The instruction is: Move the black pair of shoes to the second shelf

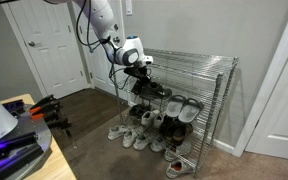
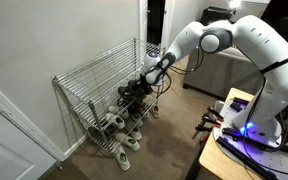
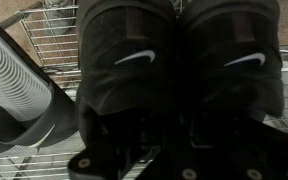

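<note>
Next, my gripper lets go of the black pair of shoes on the second shelf's wire (image 1: 148,91) beside the grey slides.
The black pair of shoes (image 3: 179,60), all black with white swoosh marks, fills the wrist view, side by side over silver wire grid. My gripper (image 3: 179,135) is dark at the bottom edge and appears shut on the pair. In both exterior views the gripper (image 1: 139,66) (image 2: 154,72) is at the far end of the chrome rack, with the black shoes (image 1: 150,88) (image 2: 134,92) just below it at the level of the second shelf (image 1: 189,93) (image 2: 92,100). I cannot tell whether the soles rest on the wire.
Dark shoes with pale linings (image 1: 179,110) sit on the tier below. White and grey sneakers (image 1: 126,134) lie on the floor by the rack. The top tier (image 1: 189,58) is bare. A grey ribbed slide sandal lies beside the gripper.
</note>
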{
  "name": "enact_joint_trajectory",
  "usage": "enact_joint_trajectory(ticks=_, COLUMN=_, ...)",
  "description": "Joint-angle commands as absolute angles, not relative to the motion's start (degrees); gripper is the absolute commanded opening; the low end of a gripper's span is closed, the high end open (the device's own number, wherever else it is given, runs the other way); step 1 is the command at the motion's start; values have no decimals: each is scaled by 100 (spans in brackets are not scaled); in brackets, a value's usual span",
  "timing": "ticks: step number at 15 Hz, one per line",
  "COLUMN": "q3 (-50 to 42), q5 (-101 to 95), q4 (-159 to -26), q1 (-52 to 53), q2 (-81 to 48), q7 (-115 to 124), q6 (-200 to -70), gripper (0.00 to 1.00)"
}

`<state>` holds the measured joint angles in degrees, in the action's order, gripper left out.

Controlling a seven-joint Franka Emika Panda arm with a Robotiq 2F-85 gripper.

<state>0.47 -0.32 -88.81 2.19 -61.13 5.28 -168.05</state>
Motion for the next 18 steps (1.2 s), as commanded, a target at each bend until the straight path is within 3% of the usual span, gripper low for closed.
enact_joint_trajectory(ticks=1, q3=293, q5=296, q4=-8646, q1=61, q2=-6148, q7=558, q6=-17167, gripper=6)
enact_joint_trajectory(ticks=15, q3=115, q5=322, q4=-8142, q1=380, q2=-6502, q7=578, q6=-17383, gripper=5)
enact_joint_trajectory(ticks=16, q3=127, q5=323, q4=-8142, q1=376, q2=-6510, q7=566, q6=-17353, gripper=40)
enact_joint_trajectory(ticks=18, q3=90, q5=331, q4=-8101, q1=403, q2=-6544, q7=584, q6=-17341, gripper=46)
